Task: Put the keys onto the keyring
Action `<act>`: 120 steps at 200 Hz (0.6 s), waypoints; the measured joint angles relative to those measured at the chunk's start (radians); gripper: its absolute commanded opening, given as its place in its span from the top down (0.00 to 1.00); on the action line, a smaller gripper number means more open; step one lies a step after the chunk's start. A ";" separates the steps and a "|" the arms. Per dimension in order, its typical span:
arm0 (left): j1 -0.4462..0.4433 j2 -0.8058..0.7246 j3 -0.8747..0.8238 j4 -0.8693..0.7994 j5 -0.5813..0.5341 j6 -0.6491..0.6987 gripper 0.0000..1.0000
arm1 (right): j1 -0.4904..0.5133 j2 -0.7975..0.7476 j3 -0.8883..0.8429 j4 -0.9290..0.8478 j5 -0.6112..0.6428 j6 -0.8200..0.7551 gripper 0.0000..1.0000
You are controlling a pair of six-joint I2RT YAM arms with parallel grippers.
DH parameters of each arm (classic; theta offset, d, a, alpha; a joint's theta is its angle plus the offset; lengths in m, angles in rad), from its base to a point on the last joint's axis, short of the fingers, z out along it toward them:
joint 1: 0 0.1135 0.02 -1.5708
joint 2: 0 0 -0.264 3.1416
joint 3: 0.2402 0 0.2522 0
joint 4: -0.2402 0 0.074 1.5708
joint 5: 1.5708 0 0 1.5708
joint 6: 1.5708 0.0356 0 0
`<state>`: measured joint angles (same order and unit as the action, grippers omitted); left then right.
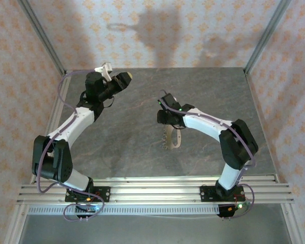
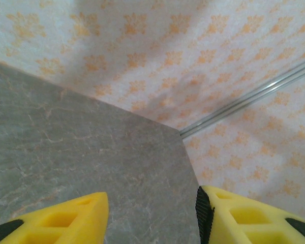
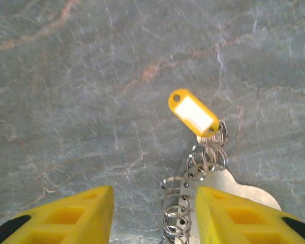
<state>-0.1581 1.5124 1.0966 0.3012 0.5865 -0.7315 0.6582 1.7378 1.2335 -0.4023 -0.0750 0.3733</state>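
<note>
The fingers of my right gripper straddle the rings, short of the yellow key tag, so I need to pinch the tag (image 3: 194,113) and offer its loose end to my left gripper.
The keyring (image 3: 206,152) is a bunch of thin metal split rings threaded along a pale flat metal plate (image 3: 239,190) with a row of holes, lying on the grey table. A small yellow key tag with a white label (image 3: 193,113) hangs from the far ring; I see no key blade. My right gripper (image 3: 153,208) hovers over it, open, with the nearer rings between the fingers, close to the right finger (image 3: 229,213). From above, the plate and rings (image 1: 171,140) lie just in front of the right gripper (image 1: 168,118). My left gripper (image 2: 152,216) is open and empty, up near the back left (image 1: 125,78).
The grey marble-pattern table (image 1: 142,147) is walled by patterned panels, with a metal corner post (image 2: 244,104) at the back right. An aluminium rail (image 1: 152,190) carries both arm bases along the near edge.
</note>
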 measured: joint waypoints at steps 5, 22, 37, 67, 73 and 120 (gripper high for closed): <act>-0.004 0.005 0.002 -0.001 0.002 0.000 0.49 | -0.008 0.002 0.006 0.000 -0.003 -0.009 0.52; -0.010 0.017 0.003 -0.009 0.008 0.000 0.49 | -0.051 0.015 0.018 -0.001 -0.023 -0.040 0.52; -0.015 0.022 0.003 -0.020 0.008 0.000 0.49 | -0.098 0.046 0.038 -0.005 -0.045 -0.068 0.52; -0.035 0.027 0.006 -0.031 0.008 0.005 0.48 | -0.150 0.137 0.093 -0.027 -0.072 -0.129 0.52; -0.040 0.029 0.010 -0.034 0.008 0.007 0.48 | -0.151 0.153 0.101 -0.031 -0.078 -0.140 0.53; -0.069 0.033 0.038 -0.060 0.007 0.025 0.48 | -0.142 0.218 0.109 -0.039 -0.134 -0.176 0.54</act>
<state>-0.2272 1.5455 1.1343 0.2409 0.5938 -0.7063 0.5163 1.9560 1.3430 -0.4416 -0.2092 0.1970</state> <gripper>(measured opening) 0.517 0.460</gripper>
